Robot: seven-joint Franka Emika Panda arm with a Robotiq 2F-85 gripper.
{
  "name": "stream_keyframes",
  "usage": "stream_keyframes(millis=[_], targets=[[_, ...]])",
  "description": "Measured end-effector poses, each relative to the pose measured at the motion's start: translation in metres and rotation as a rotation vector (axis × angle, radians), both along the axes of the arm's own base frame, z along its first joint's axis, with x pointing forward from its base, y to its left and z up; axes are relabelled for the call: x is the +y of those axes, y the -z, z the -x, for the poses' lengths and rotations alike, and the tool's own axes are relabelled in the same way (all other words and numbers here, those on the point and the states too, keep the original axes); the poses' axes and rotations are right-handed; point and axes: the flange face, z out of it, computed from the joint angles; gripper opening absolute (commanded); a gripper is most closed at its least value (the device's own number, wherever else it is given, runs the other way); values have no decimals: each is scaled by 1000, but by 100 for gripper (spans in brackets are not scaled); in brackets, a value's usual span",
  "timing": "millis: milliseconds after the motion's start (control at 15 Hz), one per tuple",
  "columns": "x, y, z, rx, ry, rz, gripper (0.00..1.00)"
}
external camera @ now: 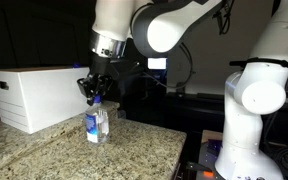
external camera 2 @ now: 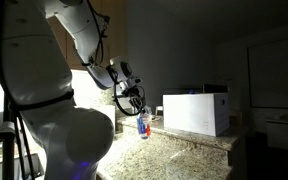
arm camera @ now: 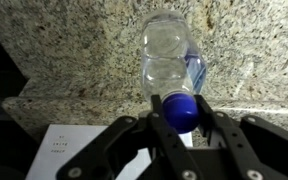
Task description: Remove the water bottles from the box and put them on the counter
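Note:
I should release the water bottle on the bare near part of the counter [external camera: 84,177], well clear of the white box.
One water bottle [external camera: 97,125] is held upright above the counter [external camera: 44,152], just in front of the white box [external camera: 34,95]. It is clear, with a blue cap and a blue-white label. My gripper [external camera: 92,96] comes down from above, and its fingers press both sides of the cap. In the wrist view the bottle [arm camera: 169,55] is seen from the top, with the gripper [arm camera: 181,113] closed round the blue cap. Both also show in an exterior view: the bottle [external camera 2: 142,125] and the gripper [external camera 2: 137,101]. No other bottle is visible. The box's inside is hidden.
The box [external camera 2: 196,110] stands at the back of the counter [external camera 2: 174,152], with a handle slot in its end. The counter's edge [external camera: 169,160] runs close to the bottle's right. The robot's white base [external camera: 252,110] stands beyond that edge. The room is dark.

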Motion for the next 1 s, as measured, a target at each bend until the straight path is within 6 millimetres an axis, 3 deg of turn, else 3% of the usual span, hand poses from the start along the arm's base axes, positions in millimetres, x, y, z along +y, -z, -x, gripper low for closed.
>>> stream_keyframes(millis=[467, 1000], targets=[[7, -2, 14, -11, 165, -34, 15], [22, -4, 24, 11, 162, -86, 14]])
